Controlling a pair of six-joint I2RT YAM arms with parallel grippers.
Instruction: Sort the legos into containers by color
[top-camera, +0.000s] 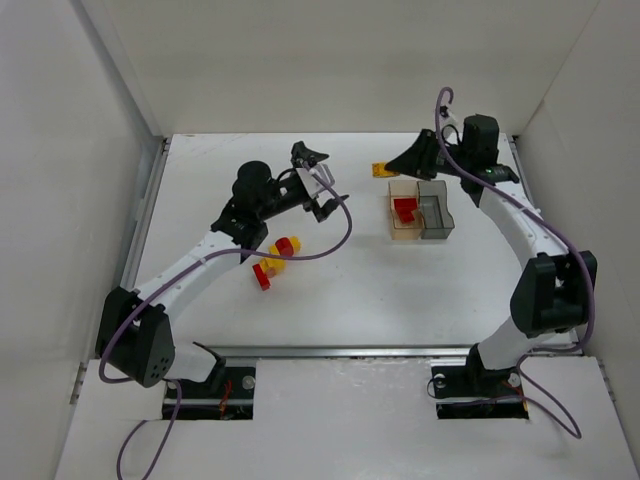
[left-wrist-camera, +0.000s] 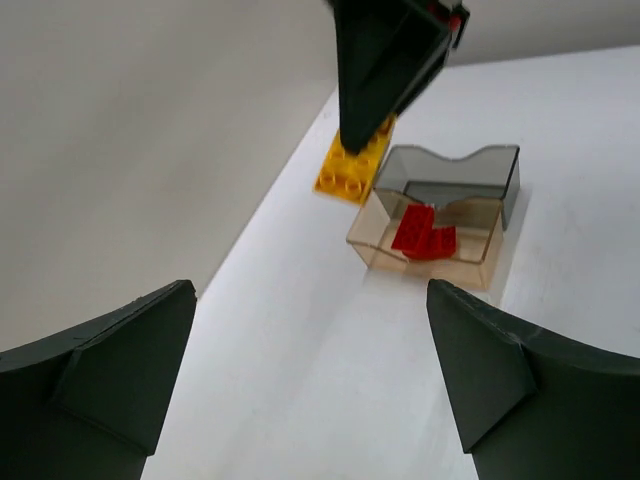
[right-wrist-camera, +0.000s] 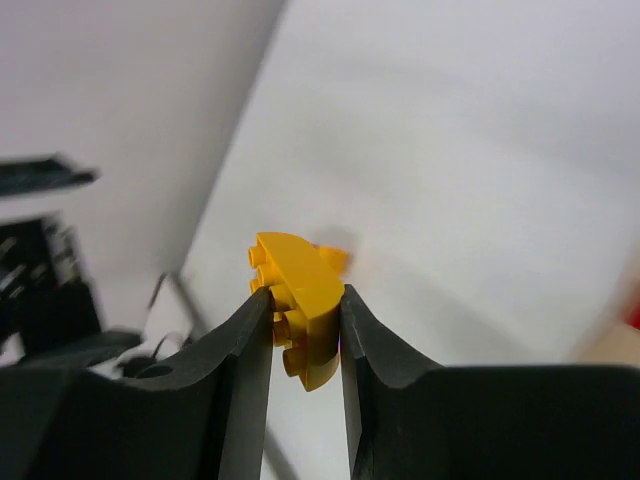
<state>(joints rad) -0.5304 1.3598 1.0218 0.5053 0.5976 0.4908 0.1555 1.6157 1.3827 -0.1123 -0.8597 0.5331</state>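
Observation:
The red lego (top-camera: 285, 246) between the yellow legos, toward the far end of the lego cluster, will be gripped by my left gripper.
My right gripper (right-wrist-camera: 303, 300) is shut on a yellow lego (right-wrist-camera: 300, 268), pinched between both fingers, by the back wall left of the containers. The top view shows this lego (top-camera: 380, 169) at the tip of the right gripper (top-camera: 392, 166). Two joined containers stand there: the amber one (top-camera: 404, 232) holds red legos (top-camera: 404, 210), and the grey one (top-camera: 438, 222) shows nothing inside. My left gripper (top-camera: 322, 180) hovers open and empty, its fingers (left-wrist-camera: 110, 370) wide apart. Yellow legos and red legos (top-camera: 262, 277) lie in a small cluster below it.
The white side walls and back wall box in the table. In the left wrist view the amber bin (left-wrist-camera: 385, 250) and grey bin (left-wrist-camera: 500, 170) stand ahead, with the right gripper (left-wrist-camera: 365, 125) and its yellow lego (left-wrist-camera: 345, 172) at their upper left. The purple cable (top-camera: 335, 235) loops near the loose legos.

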